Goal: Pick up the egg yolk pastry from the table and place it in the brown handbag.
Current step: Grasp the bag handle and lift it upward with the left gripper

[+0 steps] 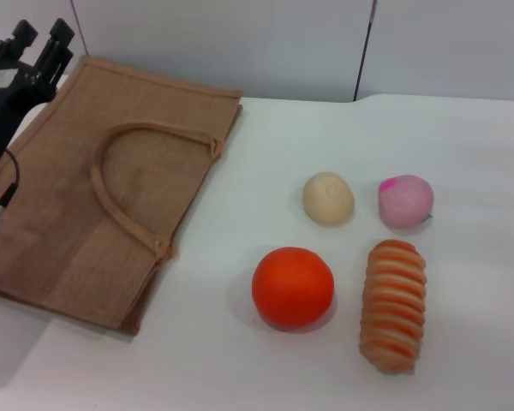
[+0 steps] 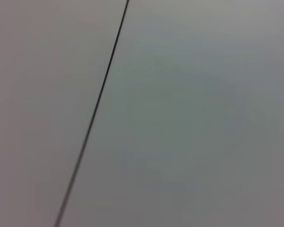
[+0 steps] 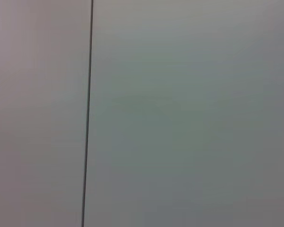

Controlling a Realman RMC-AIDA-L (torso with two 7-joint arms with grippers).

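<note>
Next, my left gripper grips the curved middle [image 1: 100, 153] of the brown handbag's looped handle, because lifting it there raises the bag's upper side.
The egg yolk pastry [image 1: 328, 199], a small pale beige dome, lies on the white table right of the middle. The brown handbag [image 1: 77, 214], a large flat woven jute tote, lies on the table's left side with one looped handle [image 1: 124, 205] on top. My left gripper [image 1: 43, 34] is raised at the far left corner, above the bag's back edge, with its two black fingers apart and nothing between them. It is far from the pastry. My right gripper is out of view. Both wrist views show only a grey wall with a dark seam.
A pink round bun [image 1: 405, 201] lies just right of the pastry. An orange fruit [image 1: 292, 287] lies in front of the pastry. A long orange-striped ridged bread [image 1: 394, 304] lies right of the orange. A wall [image 1: 283, 43] runs along the table's far edge.
</note>
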